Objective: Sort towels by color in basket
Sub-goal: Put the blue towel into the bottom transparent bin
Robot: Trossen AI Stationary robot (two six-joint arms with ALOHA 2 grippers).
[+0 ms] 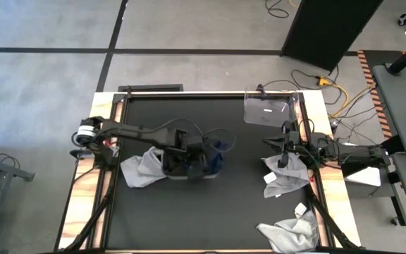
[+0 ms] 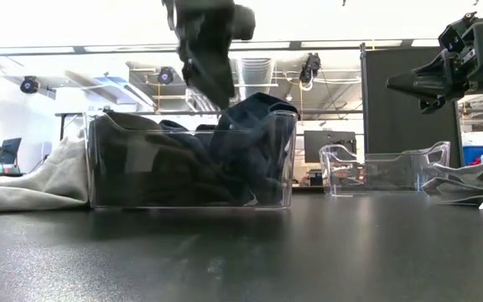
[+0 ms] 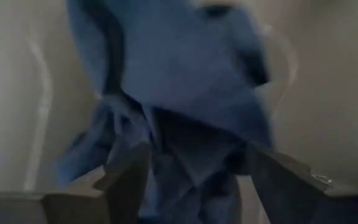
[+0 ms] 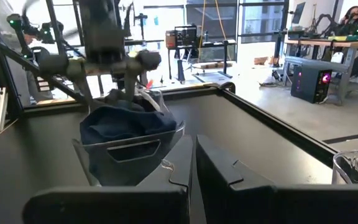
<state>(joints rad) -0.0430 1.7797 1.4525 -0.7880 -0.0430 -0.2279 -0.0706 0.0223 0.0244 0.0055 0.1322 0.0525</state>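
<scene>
The robot's left gripper should close on the side of the light grey towel [image 1: 153,168] that is nearest the clear bin holding the dark towels.
A clear bin [image 2: 141,172] stands left of the table's middle and holds dark towels. A navy towel [image 3: 185,74] is heaped at its right end, above the rim [image 2: 258,113]. My left gripper [image 3: 194,158] is open and points down over that heap [image 1: 191,155], with one finger on either side of a navy fold. A light grey towel [image 1: 138,169] lies against the bin's left wall. My right gripper [image 4: 192,146] is shut and empty. It hovers [image 2: 409,84] above another grey towel [image 1: 287,178] near the right edge. My left gripper comes at the navy towel from above, with its open fingers [image 3: 129,180] on either side of a raised fold at the top of the heap. I cannot tell whether the fingers touch the cloth. The towel rests in the bin.
A second clear bin [image 1: 266,111] stands toward the far right of the table and looks empty. A third grey towel [image 1: 287,233] lies at the near right corner, with white tags [image 1: 270,178] close by. Bare black tabletop shows in the middle and near the front.
</scene>
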